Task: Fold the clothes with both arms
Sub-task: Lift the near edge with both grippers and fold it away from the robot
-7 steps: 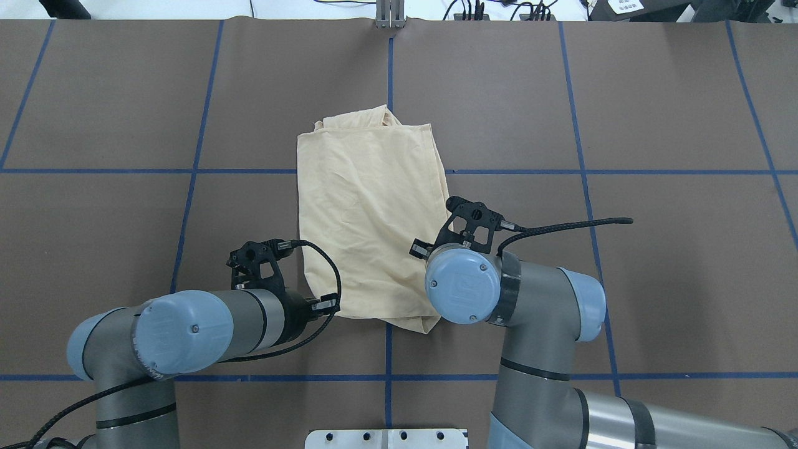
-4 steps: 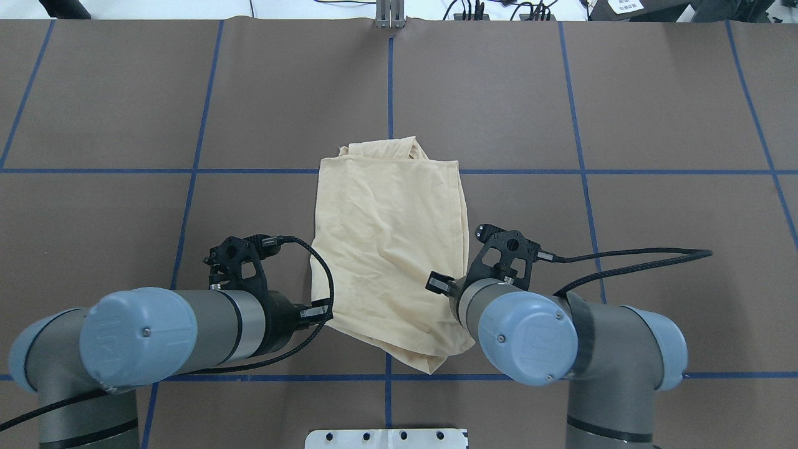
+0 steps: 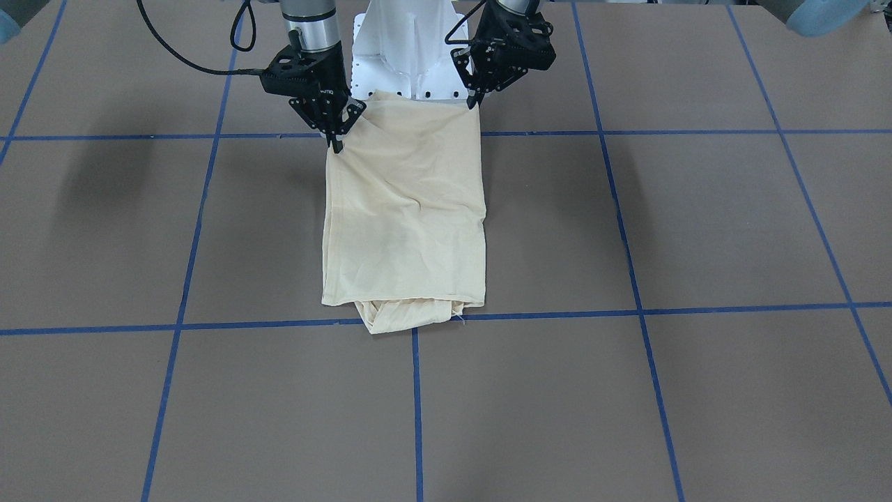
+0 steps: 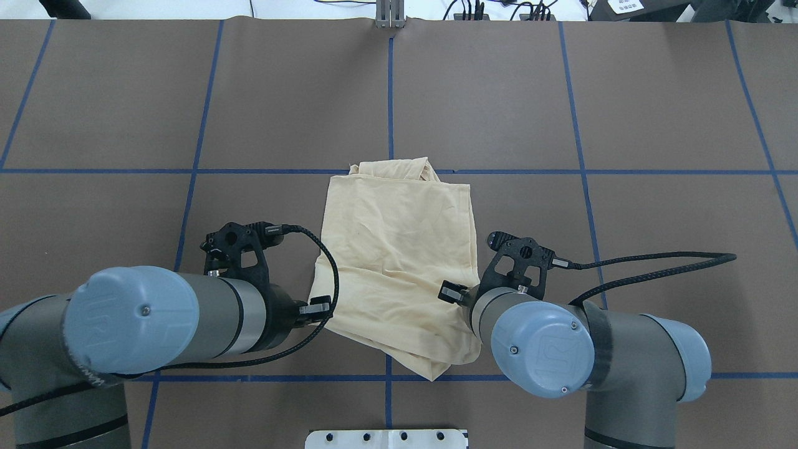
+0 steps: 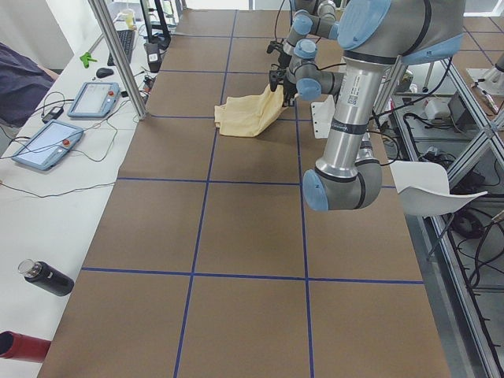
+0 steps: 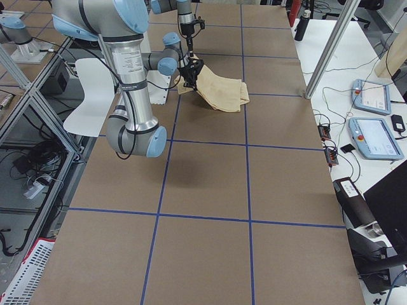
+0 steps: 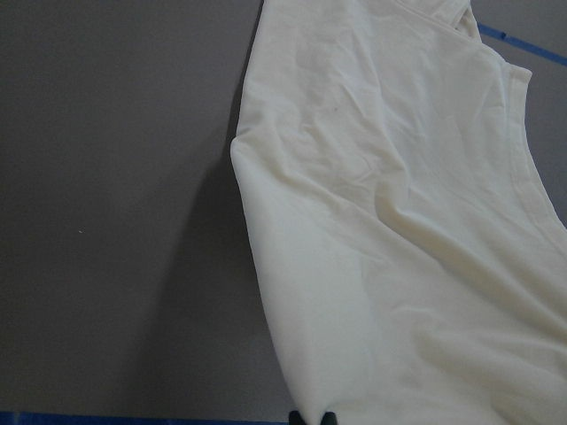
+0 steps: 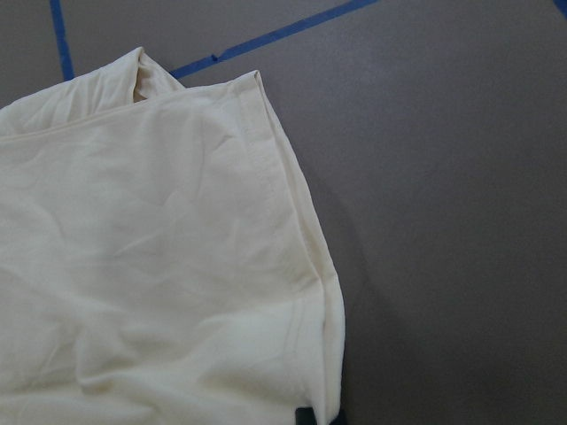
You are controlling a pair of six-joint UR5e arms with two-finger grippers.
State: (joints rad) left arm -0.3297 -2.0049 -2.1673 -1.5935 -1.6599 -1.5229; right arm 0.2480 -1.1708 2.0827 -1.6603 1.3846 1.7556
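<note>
My right gripper is going to let go of the shirt's near corner on the same edge's far corner (image 3: 329, 300) (image 8: 251, 87), beside the bunched layer.
The clothes are one pale cream-yellow shirt (image 4: 399, 249), folded into a long strip on the brown table, with a bunched layer poking out at its far end (image 3: 401, 317). Its end nearest the robot is lifted off the table. My left gripper (image 3: 476, 103) is shut on one near corner, and the cloth runs up to its dark fingertips (image 7: 310, 418) in the left wrist view. My right gripper (image 3: 337, 145) is shut on the other near corner. From overhead, both grippers are partly in sight beside the wrists of the arms (image 4: 249, 312). No print or collar shows.
The white pedestal base (image 3: 404, 42) stands just behind the lifted end of the shirt. Blue tape lines (image 4: 389, 93) grid the brown table. A side bench holds tablets (image 5: 47, 146) and a black bottle (image 5: 47, 277). More tablets (image 6: 375, 136) lie beyond the far table end.
Both arms have drawn back toward the robot base, dragging the shirt with them. Its far edge has slid from beyond the cross tape line to about level with it.
</note>
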